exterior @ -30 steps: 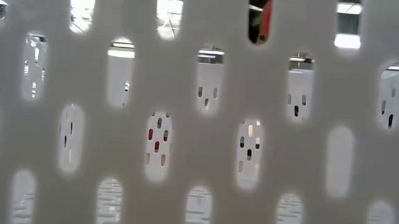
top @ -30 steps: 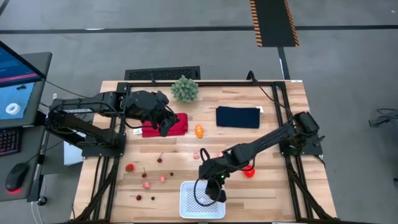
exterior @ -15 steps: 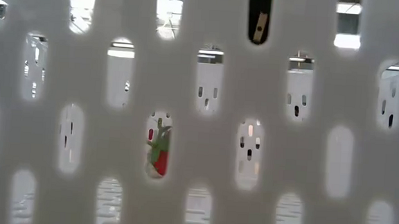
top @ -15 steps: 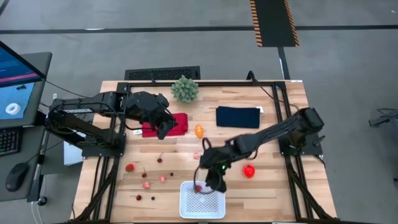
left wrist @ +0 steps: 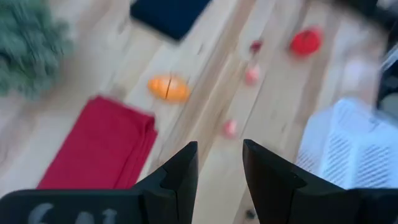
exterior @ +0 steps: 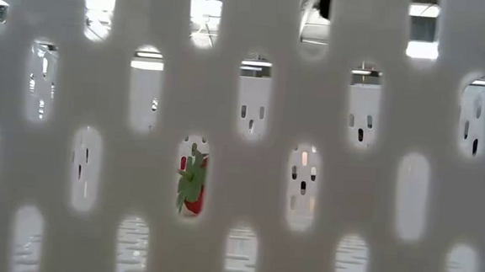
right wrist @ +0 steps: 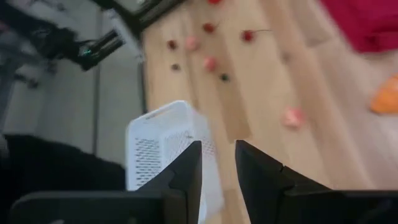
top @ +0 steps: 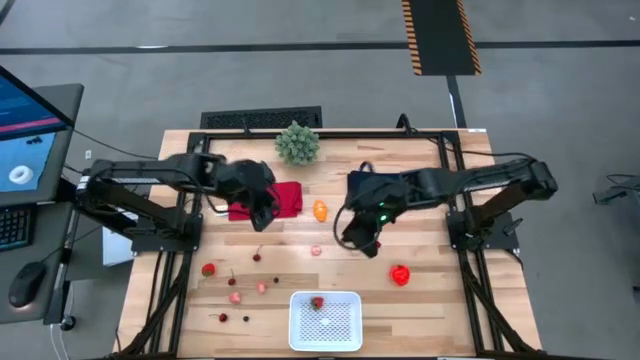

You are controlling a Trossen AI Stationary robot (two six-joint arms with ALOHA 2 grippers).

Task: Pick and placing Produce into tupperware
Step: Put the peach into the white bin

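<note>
I will close my left gripper around the middle of the pinkish piece (top: 316, 250) (left wrist: 230, 128) lying between the orange piece and the white tupperware.
The white tupperware (top: 325, 322) stands at the table's near edge with one strawberry (top: 317, 302) lying on its mesh bottom; the low view shows this strawberry (exterior: 192, 183) through the wall holes. My right gripper (top: 362, 241) hovers open above the table's middle, beyond the tupperware (right wrist: 163, 148). My left gripper (top: 262, 216) hangs open over the near edge of the red cloth (top: 282, 199). An orange piece (top: 320, 211), a pinkish piece (top: 316, 250) and a red pepper-like piece (top: 400, 275) lie on the wood. More fruits (top: 236, 296) lie at the near left.
A bushy green plant (top: 297, 143) stands at the far edge. A navy cloth (top: 388, 190) lies at the far right, partly under my right arm. A strawberry (top: 208, 268), cherries (top: 257, 257) and dark pieces (top: 222, 317) are scattered at the near left.
My right gripper has let a strawberry go over the tupperware, then risen and drawn back toward the table's far right. The strawberry now lies inside the tupperware. My left gripper has sunk a little and tipped further down over the red cloth.
</note>
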